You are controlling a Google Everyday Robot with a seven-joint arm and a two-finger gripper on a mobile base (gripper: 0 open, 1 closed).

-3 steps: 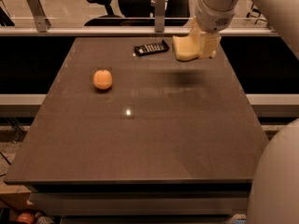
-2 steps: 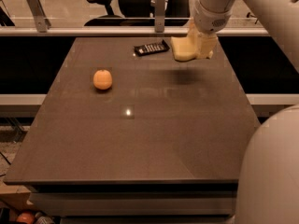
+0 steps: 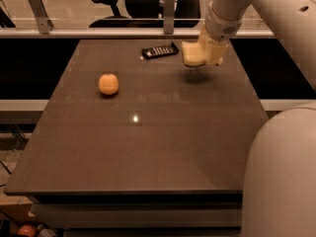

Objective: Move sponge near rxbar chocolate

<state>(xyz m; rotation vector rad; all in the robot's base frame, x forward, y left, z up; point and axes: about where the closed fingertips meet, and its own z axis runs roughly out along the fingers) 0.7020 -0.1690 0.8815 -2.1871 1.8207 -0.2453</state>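
The robot's gripper will release the sponge, held a little above the table now, on the dark table, just off the rxbar chocolate's end [image 3: 190,57] that is nearest the robot's arm.
The pale yellow sponge [image 3: 193,53] is held in my gripper [image 3: 203,53] a little above the dark table, at the far right. The gripper is shut on it, and the sponge's shadow falls on the table just below. The rxbar chocolate [image 3: 159,50], a flat black bar with white lettering, lies on the table near the far edge, just left of the sponge with a small gap between them.
A round orange fruit [image 3: 108,84] sits on the table [image 3: 148,147] at mid-left. A metal rail [image 3: 98,32] and office chairs stand behind the far edge. My arm's white body [image 3: 281,172] fills the lower right.
The gripper with the sponge has shifted slightly left and down, toward the black bar. The bar and the orange fruit have not moved.
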